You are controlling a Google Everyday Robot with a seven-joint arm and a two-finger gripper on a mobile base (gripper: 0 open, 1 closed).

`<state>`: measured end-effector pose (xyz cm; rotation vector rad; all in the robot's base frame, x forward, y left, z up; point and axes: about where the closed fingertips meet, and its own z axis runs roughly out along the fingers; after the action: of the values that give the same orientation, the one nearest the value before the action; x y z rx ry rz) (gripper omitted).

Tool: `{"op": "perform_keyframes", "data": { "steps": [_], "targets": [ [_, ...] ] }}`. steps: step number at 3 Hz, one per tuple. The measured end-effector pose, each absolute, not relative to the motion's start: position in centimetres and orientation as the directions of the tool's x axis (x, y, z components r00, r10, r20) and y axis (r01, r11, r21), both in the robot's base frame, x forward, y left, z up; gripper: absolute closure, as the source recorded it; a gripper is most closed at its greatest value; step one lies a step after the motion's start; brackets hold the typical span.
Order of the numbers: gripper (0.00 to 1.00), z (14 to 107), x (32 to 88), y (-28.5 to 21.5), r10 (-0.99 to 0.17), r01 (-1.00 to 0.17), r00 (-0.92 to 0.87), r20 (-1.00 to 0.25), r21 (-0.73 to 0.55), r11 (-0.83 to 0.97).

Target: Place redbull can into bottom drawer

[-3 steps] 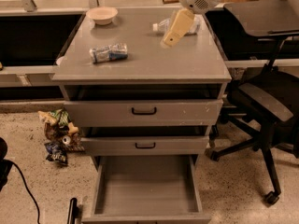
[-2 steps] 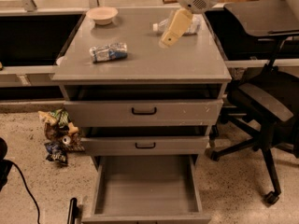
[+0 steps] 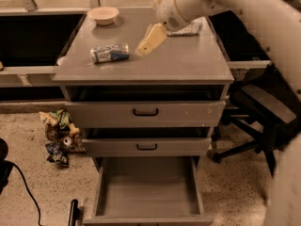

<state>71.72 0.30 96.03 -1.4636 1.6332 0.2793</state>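
Observation:
The redbull can has one end pointing toward the clear plastic bottle. My gripper should grab the can by the can's end (image 3: 121, 52) that points that way.
The redbull can (image 3: 109, 53) lies on its side on the left part of the grey cabinet top (image 3: 160, 67). My gripper (image 3: 149, 40) hangs from the white arm (image 3: 225, 4) just right of the can, a short gap away and slightly above the top. It holds nothing that I can see. The bottom drawer (image 3: 148, 187) is pulled out below, a plain grey box with nothing in it. The two upper drawers with black handles (image 3: 145, 112) are nearly closed.
A pale bowl (image 3: 103, 14) stands at the back left of the top. A clear plastic bottle (image 3: 190, 29) lies behind the arm. Snack bags (image 3: 59, 135) lie on the floor at left. A black office chair (image 3: 261, 109) stands at right.
The arm has swung left and forward over the cabinet top, bringing the gripper from the back right to just beside the can. The can has not moved.

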Motion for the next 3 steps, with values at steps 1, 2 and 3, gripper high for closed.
{"op": "perform_keyframes", "data": {
  "steps": [1,2,3],
  "targets": [
    [0.00,93.3,74.2,4.4,-0.659,-0.904,0.085,-0.747,-0.335,0.264],
    [0.00,90.1,76.3,7.6,-0.657,-0.929,0.062,-0.752,-0.285,0.238],
    [0.00,87.4,78.0,9.9,-0.651,-0.942,0.047,-0.758,-0.251,0.223]
  ]
}}
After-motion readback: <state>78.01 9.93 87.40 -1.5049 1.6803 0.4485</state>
